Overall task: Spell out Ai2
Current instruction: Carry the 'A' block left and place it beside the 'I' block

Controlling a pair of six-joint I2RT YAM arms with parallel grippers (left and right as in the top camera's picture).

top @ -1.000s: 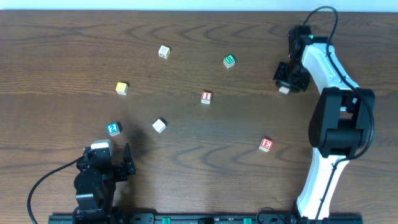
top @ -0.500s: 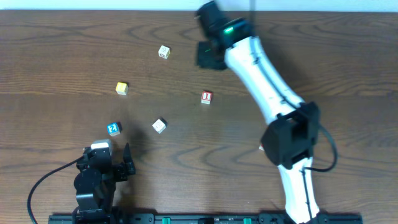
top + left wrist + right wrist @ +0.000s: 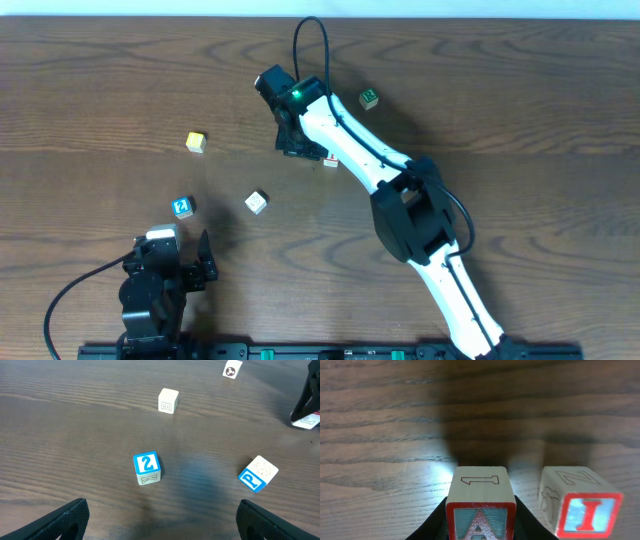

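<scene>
Next, my right gripper moves the red-framed A block, now held low over the table, close beside the red I block. It will let go of it there on the table (image 3: pixel 309 160) (image 3: pixel 494 506).
My right gripper (image 3: pixel 480 527) is shut on a red-framed A block (image 3: pixel 480 492) and holds it low over the table, just left of the red I block (image 3: pixel 582 505). In the overhead view the right gripper (image 3: pixel 297 140) is at mid-table with the I block (image 3: pixel 331 161) peeking out at its right. The blue 2 block (image 3: pixel 147 467) stands alone at the front left and also shows in the overhead view (image 3: pixel 182 207). My left gripper (image 3: pixel 165 532) is open and empty, in front of the 2 block, near the front edge (image 3: pixel 176 262).
A yellow block (image 3: pixel 196 142) lies at the left, a white block with a blue P face (image 3: pixel 256 202) right of the 2 block, and a green block (image 3: pixel 369 97) at the back. The right arm (image 3: pixel 400 190) stretches diagonally across the table's middle.
The right arm swung from the far right across to the table's middle and came down beside the I block with the A block in its jaws. The left arm has not moved.
</scene>
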